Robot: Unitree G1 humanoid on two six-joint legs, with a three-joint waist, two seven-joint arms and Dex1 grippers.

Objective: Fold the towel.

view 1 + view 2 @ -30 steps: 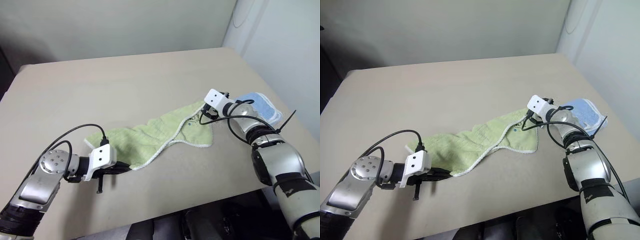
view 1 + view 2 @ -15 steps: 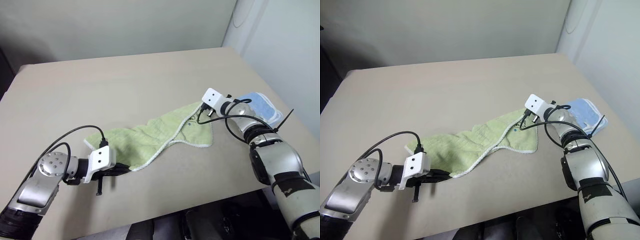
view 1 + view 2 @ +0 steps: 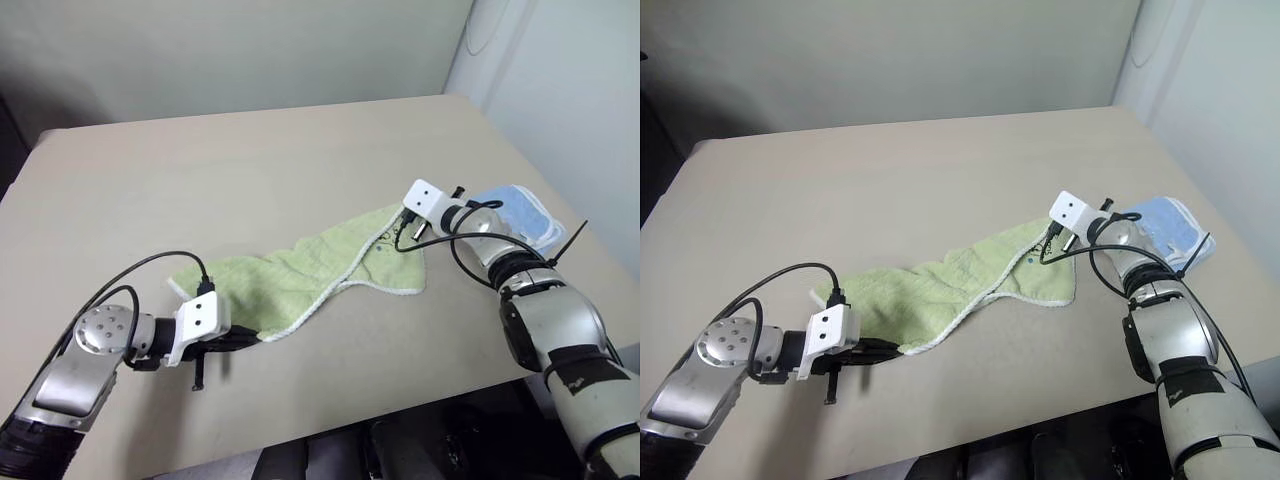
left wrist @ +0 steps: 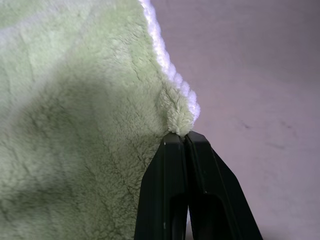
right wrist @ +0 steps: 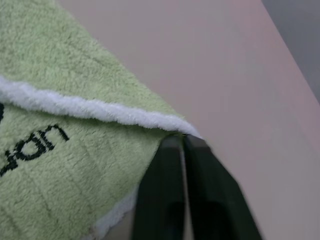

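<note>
My right gripper will take the towel's far corner (image 5: pixel 192 131) by its tip, and my left gripper will straighten the white edging before folding, as it slants across the towel.
The light-green towel (image 3: pixel 310 275) with white edging lies stretched in a crumpled diagonal strip across the table, from near left to far right. My left gripper (image 3: pixel 250 338) is shut on its near-left corner; in the left wrist view the fingertips (image 4: pixel 182 136) pinch the white-edged tip of the towel (image 4: pixel 75 125). My right gripper (image 3: pixel 408 228) is at the far right corner. In the right wrist view its fingers (image 5: pixel 181 139) are together on the hemmed corner of the towel (image 5: pixel 60 165), beside a dark printed mark (image 5: pixel 30 147).
A folded light blue cloth (image 3: pixel 520 212) with white trim lies just right of my right wrist, near the table's right edge. The beige table (image 3: pixel 250 150) stretches bare behind the towel up to a pale wall.
</note>
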